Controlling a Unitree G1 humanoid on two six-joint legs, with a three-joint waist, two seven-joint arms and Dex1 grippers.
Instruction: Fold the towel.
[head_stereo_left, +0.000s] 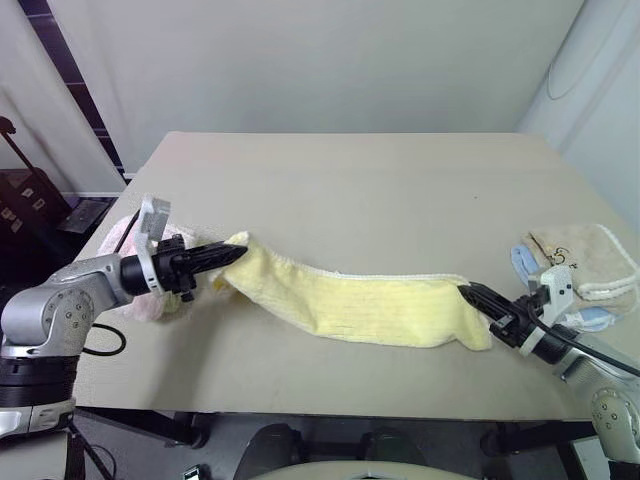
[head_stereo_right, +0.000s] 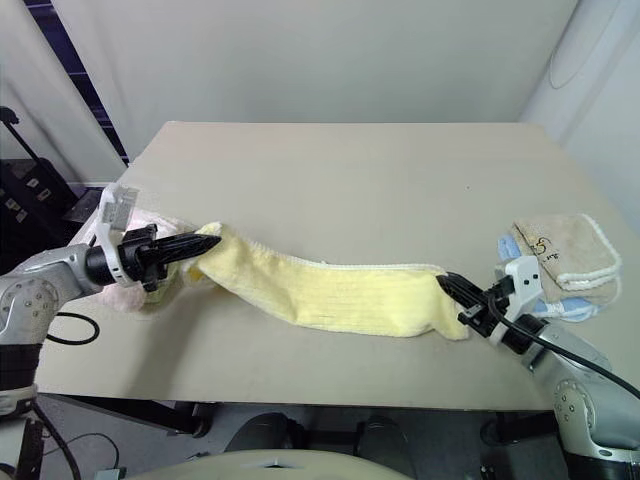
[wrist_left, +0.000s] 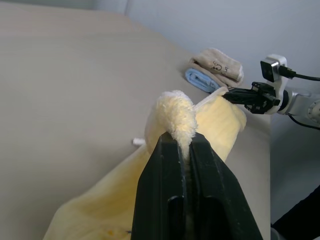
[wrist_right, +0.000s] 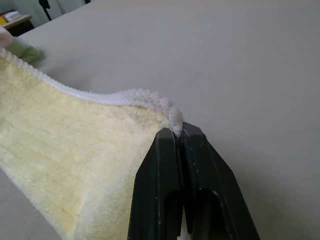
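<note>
My left gripper will release its end of the pale yellow towel, held a little above the table, on the table (head_stereo_left: 210, 288) next to the fluffy pink towel.
The pale yellow towel (head_stereo_left: 360, 305) stretches in a long band across the near part of the table (head_stereo_left: 360, 190), sagging onto it in the middle. My left gripper (head_stereo_left: 236, 253) is shut on the towel's left end and holds it a little above the table; in the left wrist view a tuft of towel (wrist_left: 177, 117) sticks out between its fingers. At the right end my right gripper (head_stereo_left: 466, 292) is shut on the whitish hemmed corner (wrist_right: 170, 112).
A fluffy pink towel (head_stereo_right: 130, 290) lies at the table's left edge under my left arm. At the right edge sit a folded beige towel (head_stereo_left: 590, 258) with a dark logo and a blue cloth (head_stereo_left: 525, 262). The far half of the table is bare.
</note>
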